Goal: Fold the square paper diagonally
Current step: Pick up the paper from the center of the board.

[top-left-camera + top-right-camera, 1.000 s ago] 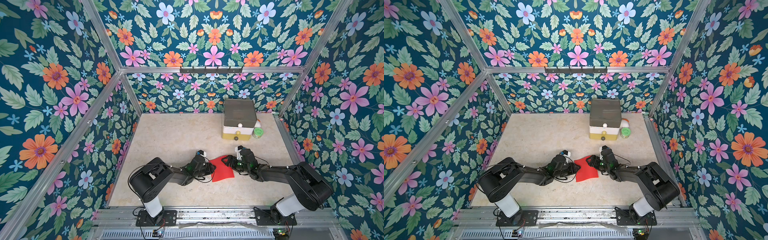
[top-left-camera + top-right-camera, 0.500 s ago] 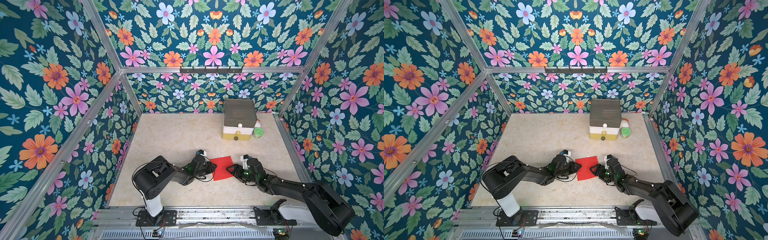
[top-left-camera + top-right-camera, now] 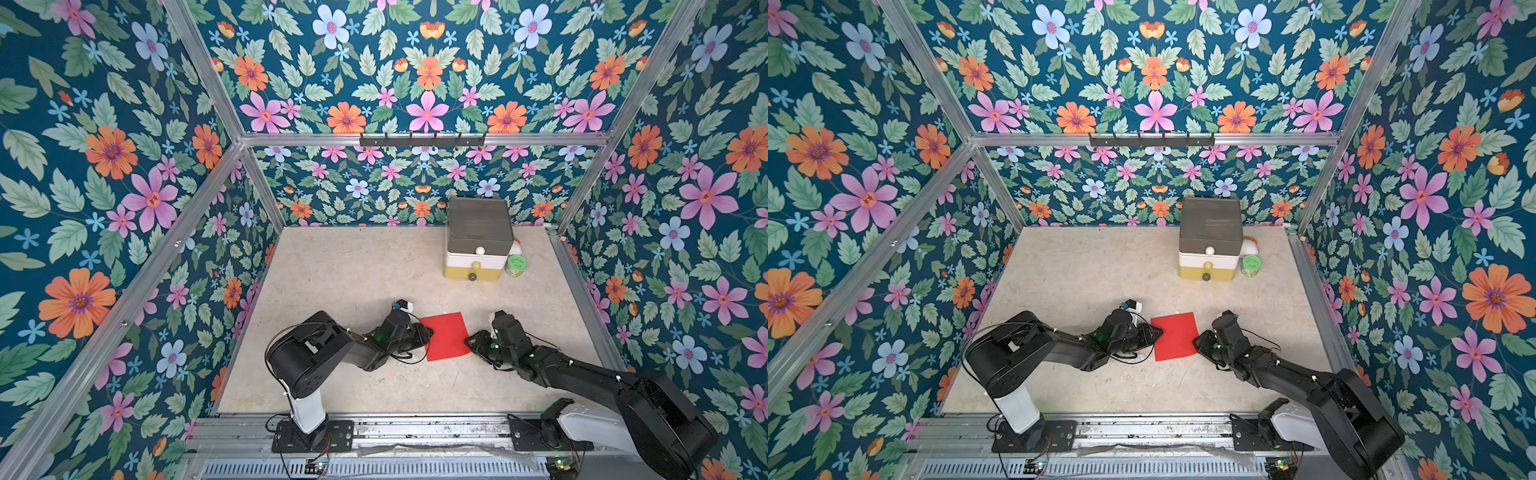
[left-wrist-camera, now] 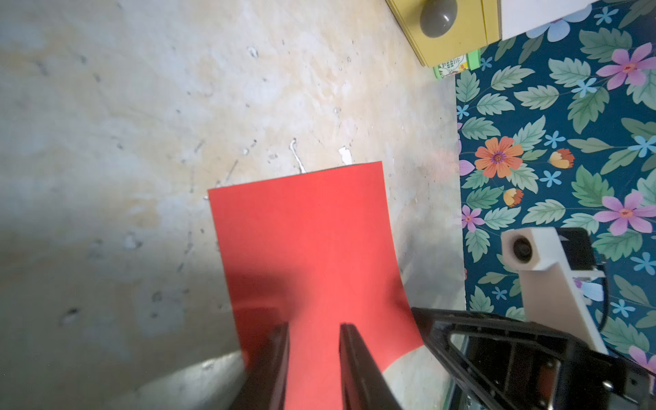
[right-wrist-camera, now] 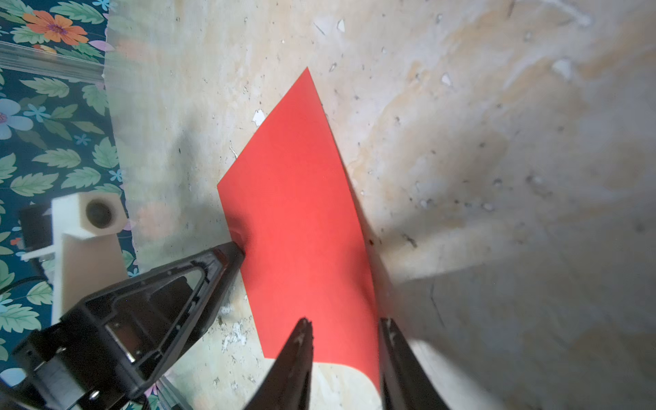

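My left gripper will open while my right gripper lifts the paper, as it sits partway along the paper's edge, and then it should grip nearer that edge's far corner (image 4: 210, 192).
The square paper (image 3: 444, 336) (image 3: 1175, 336) is a bright red sheet lying on the beige table between my two grippers. My left gripper (image 3: 428, 332) (image 4: 314, 324) is at its left edge. Its fingers (image 4: 280, 355) stand a little apart over the sheet, pinching nothing, and one tip touches the paper's edge in the right wrist view. My right gripper (image 3: 471, 343) (image 5: 346, 321) is at the front right corner. It is open by a narrow gap, and the paper (image 5: 301, 213) curls up along one edge beside one finger (image 5: 390, 340).
A stacked drawer unit (image 3: 478, 241) with a grey top stands at the back right. Next to it is a green-lidded jar (image 3: 516, 264). Floral walls close in the table on three sides, and a metal rail (image 3: 415, 428) runs along the front.
The right gripper has drawn back from the paper's far right part to its front right corner, and its jaws have narrowed. The paper has settled flatter. The left gripper has stayed put.
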`<state>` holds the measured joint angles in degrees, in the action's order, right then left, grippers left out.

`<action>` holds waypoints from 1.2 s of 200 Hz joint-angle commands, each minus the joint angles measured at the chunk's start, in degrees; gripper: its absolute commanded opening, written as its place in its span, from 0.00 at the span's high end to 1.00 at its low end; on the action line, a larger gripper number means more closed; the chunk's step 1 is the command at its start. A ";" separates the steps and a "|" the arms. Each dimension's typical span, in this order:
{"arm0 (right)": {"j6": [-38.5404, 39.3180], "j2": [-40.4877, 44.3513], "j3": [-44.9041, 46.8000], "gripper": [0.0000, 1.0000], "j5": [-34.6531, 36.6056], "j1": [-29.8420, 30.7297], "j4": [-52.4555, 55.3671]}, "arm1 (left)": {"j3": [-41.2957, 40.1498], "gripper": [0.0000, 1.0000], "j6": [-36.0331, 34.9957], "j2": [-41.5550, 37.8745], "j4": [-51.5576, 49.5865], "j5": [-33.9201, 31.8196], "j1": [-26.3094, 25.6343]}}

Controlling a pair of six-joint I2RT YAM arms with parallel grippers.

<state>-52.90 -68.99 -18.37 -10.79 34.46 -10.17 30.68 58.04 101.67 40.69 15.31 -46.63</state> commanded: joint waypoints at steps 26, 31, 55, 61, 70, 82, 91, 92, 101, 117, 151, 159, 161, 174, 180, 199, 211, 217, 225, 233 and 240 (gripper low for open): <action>-1.90 -0.20 1.35 0.63 -3.89 0.08 -4.85 | -0.95 0.69 -1.09 1.16 -14.23 -1.77 0.05; -2.26 -0.22 1.53 0.63 -4.23 0.08 -5.39 | -0.92 0.69 -1.08 1.13 -14.15 -1.73 0.05; -2.73 -0.89 1.79 0.63 -3.82 0.09 -5.73 | -0.98 0.69 -1.17 1.24 -14.02 -1.69 0.05; -2.66 -1.33 1.76 0.63 -3.88 0.05 -5.74 | -0.96 0.69 -1.17 1.25 -13.97 -1.64 0.05; -2.73 -2.21 1.76 0.64 -3.92 0.04 -5.86 | -0.89 0.69 -1.18 1.34 -13.97 -1.51 0.13; -2.84 -3.26 1.76 0.64 -4.07 0.08 -6.47 | -0.79 0.69 -1.26 1.25 -14.01 -1.42 0.12; -2.82 -3.49 1.63 0.64 -3.59 0.08 -6.17 | -0.79 0.69 -1.33 1.12 -13.98 -1.42 0.13; -2.77 -3.46 1.61 0.64 -3.48 0.08 -6.17 | -0.79 0.69 -1.30 1.10 -13.97 -1.47 0.13; -2.64 -3.30 1.43 0.64 -2.96 0.08 -5.59 | -0.79 0.69 -1.35 0.95 -14.14 -1.47 0.14; -2.17 -2.94 0.73 0.66 -1.94 0.08 -3.89 | -0.91 0.69 -1.53 0.77 -14.40 -1.60 0.14; -1.07 -2.17 -0.56 0.77 -0.70 0.08 -0.54 | -0.94 0.69 -1.75 0.46 -14.79 -1.73 0.14; -0.90 -2.03 -0.78 0.78 -0.41 0.08 0.14 | -0.89 0.69 -1.88 0.38 -14.76 -1.78 0.22; -0.87 -1.98 -0.81 0.78 -0.32 0.08 0.30 | -0.88 0.69 -1.88 0.38 -14.76 -1.78 0.22; -0.58 -1.94 -1.06 0.82 0.01 0.09 1.02 | -0.93 0.69 -1.87 0.29 -14.78 -1.78 0.31; -0.49 -1.95 -1.22 0.84 0.12 0.07 1.29 | -0.82 0.69 -1.95 0.25 -14.71 -1.78 0.31; -0.27 -1.94 -1.57 0.88 0.15 0.08 1.97 | -0.71 0.69 -2.03 -0.05 -14.71 -1.69 0.36; -0.07 -1.99 -1.82 0.90 0.40 0.08 2.39 | -0.71 0.68 -2.14 -0.40 -14.59 -1.69 0.40; -0.01 -1.86 -1.89 0.91 0.50 0.08 2.60 | -0.71 0.67 -2.23 -0.65 -14.58 -1.69 0.36; 0.08 -1.93 -1.98 0.94 0.57 0.08 2.69 | -0.79 0.64 -2.38 -1.05 -14.58 -1.76 0.40; 0.08 -2.01 -2.06 0.98 0.46 0.08 2.70 | -0.93 0.62 -2.55 -1.64 -14.58 -1.92 0.40; 0.17 -2.09 -2.11 1.00 0.42 0.08 2.66 | -0.96 0.61 -2.71 -2.23 -14.61 -2.29 0.43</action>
<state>-53.82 -71.11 -19.99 -11.55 34.46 -8.69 30.55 56.62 100.01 39.44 15.35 -46.41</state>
